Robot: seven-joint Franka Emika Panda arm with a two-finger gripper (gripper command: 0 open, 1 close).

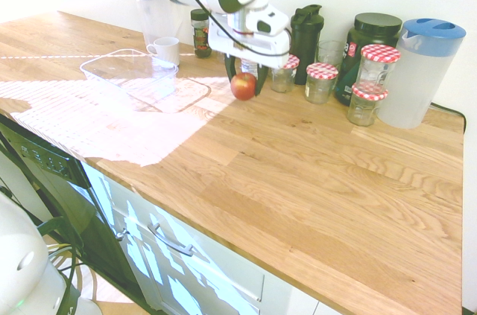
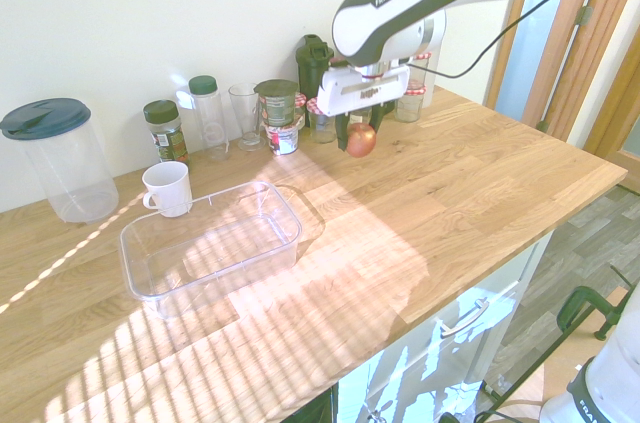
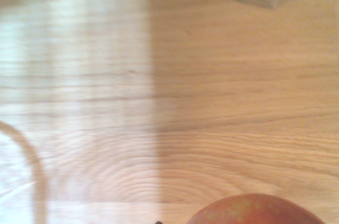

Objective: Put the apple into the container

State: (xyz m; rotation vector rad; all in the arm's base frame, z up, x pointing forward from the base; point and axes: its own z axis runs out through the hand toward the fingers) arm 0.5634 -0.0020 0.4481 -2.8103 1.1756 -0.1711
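Observation:
The apple, now held just above the wooden counter, will be let go by my gripper around the middle of the clear plastic container [image 1: 127,69], in front of the white cup.
The small red apple [image 1: 243,86] sits between the fingers of my gripper [image 1: 244,86], which is shut on it and holds it just above the wooden counter. In the second exterior view the apple [image 2: 361,139] hangs under the gripper [image 2: 361,138], clear of the wood. The apple's top [image 3: 257,211] shows at the bottom of the wrist view. The clear plastic container [image 1: 141,78] lies on the counter to the left of the gripper, a short way off; it shows as empty [image 2: 212,248] in the second exterior view. A curved bit of its shadow [image 3: 24,163] enters the wrist view.
Glass jars with red-checked lids [image 1: 322,80] stand just behind and right of the gripper, with a dark shaker bottle [image 1: 305,36], a green tub [image 1: 370,47] and a blue-lidded pitcher [image 1: 421,73]. A white cup [image 1: 165,49] and another pitcher [image 1: 156,13] stand behind the container.

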